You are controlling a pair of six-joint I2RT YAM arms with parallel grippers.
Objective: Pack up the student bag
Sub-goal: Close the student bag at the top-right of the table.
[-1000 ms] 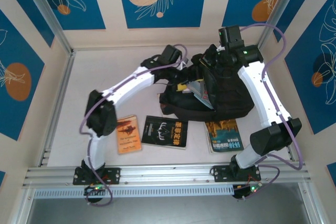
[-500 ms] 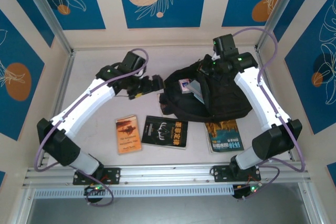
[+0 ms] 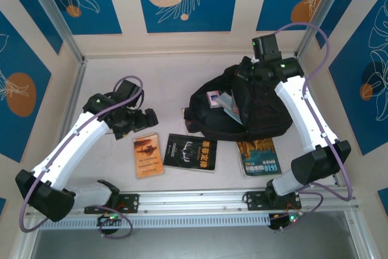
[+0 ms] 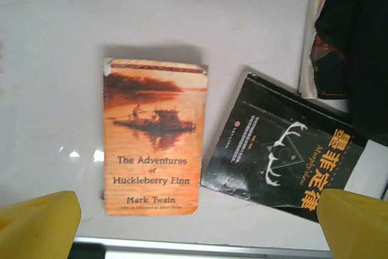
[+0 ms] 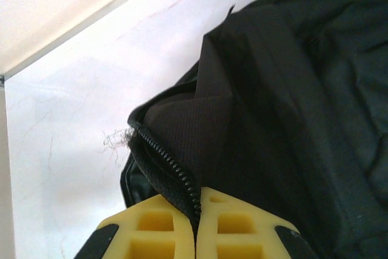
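I need to let go of the zipper edge with my right gripper over the bag's opening (image 3: pixel 224 84), next to the small pink box inside.
The student bag (image 3: pixel 257 113), a big black backpack, lies at the right middle of the table with its mouth open to the left and books (image 3: pixel 225 101) showing inside. My right gripper (image 3: pixel 245 72) is at the bag's far top edge. It is shut on the zipper edge (image 5: pixel 176 177) of the bag (image 5: pixel 291 83), holding it up. My left gripper (image 3: pixel 144 119) hangs open just above an orange paperback (image 3: pixel 148 155). In the left wrist view, its yellow fingertips (image 4: pixel 37 222) stand wide apart with nothing between them, over the orange book (image 4: pixel 154 137).
A black book (image 3: pixel 190 152) lies right of the orange one, also seen close up (image 4: pixel 285 156). A blue book (image 3: pixel 257 157) lies by the bag's near edge. Another dark-covered book (image 4: pixel 330 47) rests against the bag's left side. The metal front rail (image 3: pixel 194 201) borders the table.
My left arm has drawn back from the bag's mouth toward the near left and now hovers over the orange book, still open. My right gripper has kept its hold on the bag's edge.
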